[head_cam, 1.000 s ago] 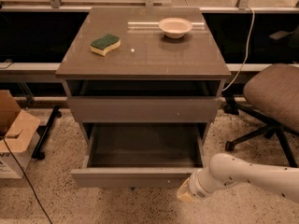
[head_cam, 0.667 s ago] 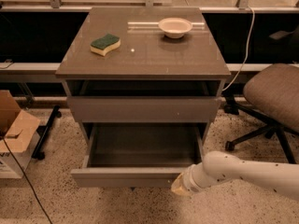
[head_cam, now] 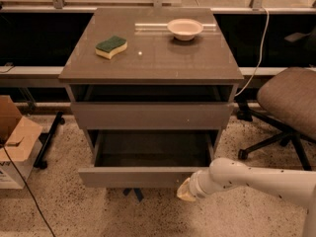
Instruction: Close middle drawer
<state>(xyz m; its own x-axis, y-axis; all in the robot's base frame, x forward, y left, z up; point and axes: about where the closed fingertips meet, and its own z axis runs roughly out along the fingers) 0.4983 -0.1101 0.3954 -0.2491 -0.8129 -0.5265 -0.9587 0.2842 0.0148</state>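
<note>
The middle drawer's front panel is below the taller drawer front. Next, I let go of it back at the cabinet [head_cam: 148, 157].
The middle drawer [head_cam: 143, 177] is pulled out of the grey-brown cabinet, low in the camera view. Its flat, low front panel faces me, and its deep box with a dark grey floor [head_cam: 153, 154] looks empty. My gripper [head_cam: 185, 190], at the end of the white arm coming in from the right, is down at the right part of the front panel, at or just below its lower edge. Whether it touches the panel I cannot tell.
Above the open drawer is a taller drawer front [head_cam: 150, 115]. On the cabinet top lie a green-yellow sponge [head_cam: 111, 47] and a white bowl [head_cam: 185, 28]. An office chair [head_cam: 289, 105] stands at the right, and a cardboard box [head_cam: 15, 142] at the left.
My arm has moved a little forward, towards the cabinet, keeping the gripper at the right part of the drawer front. The drawer looks a little less far out than before.
</note>
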